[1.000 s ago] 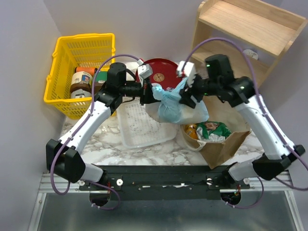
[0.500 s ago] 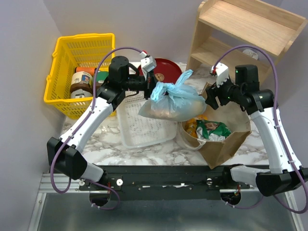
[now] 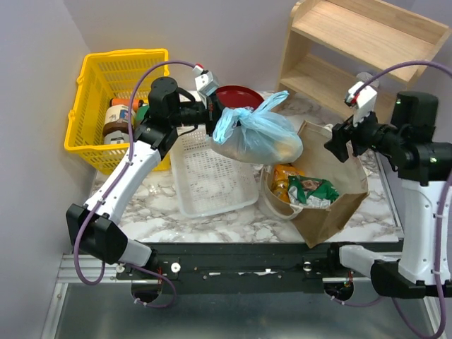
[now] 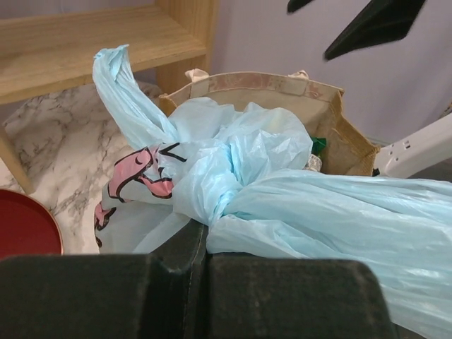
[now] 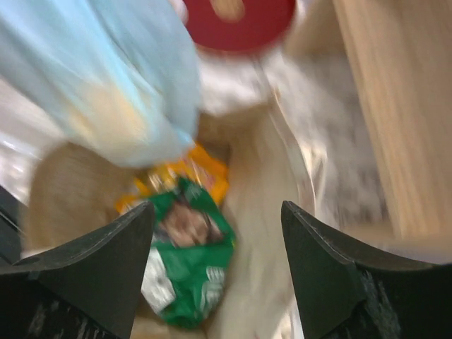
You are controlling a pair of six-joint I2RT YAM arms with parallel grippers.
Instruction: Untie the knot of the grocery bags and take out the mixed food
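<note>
The robot's left gripper should release the light-blue plastic bag on the marble table (image 3: 289, 186) next to the white tray, toward the brown paper bag.
The light-blue plastic bag (image 3: 258, 138) hangs in the air, still knotted, over the gap between the white tray and the brown paper bag (image 3: 339, 205). My left gripper (image 3: 215, 116) is shut on its twisted neck (image 4: 212, 191) just by the knot; the closed jaws (image 4: 205, 247) fill the bottom of the left wrist view. My right gripper (image 3: 342, 141) is open and holds nothing, away from the blue bag, above the paper bag's far right rim. Inside the paper bag lie a green crisp bag (image 5: 187, 261) and a yellow-orange snack packet (image 5: 205, 169). What the blue bag (image 5: 106, 78) holds shows only as pale shapes.
A yellow basket (image 3: 92, 78) with jars stands at the back left. A white slotted tray (image 3: 212, 180) lies under the left arm, a red plate (image 3: 240, 95) behind it. A wooden shelf (image 3: 367, 42) rises at the back right, close to the right arm.
My right gripper has let go of the blue bag, opened wider and pulled away to the right. The left gripper keeps its grip; the bag still hangs from it in about the same place.
</note>
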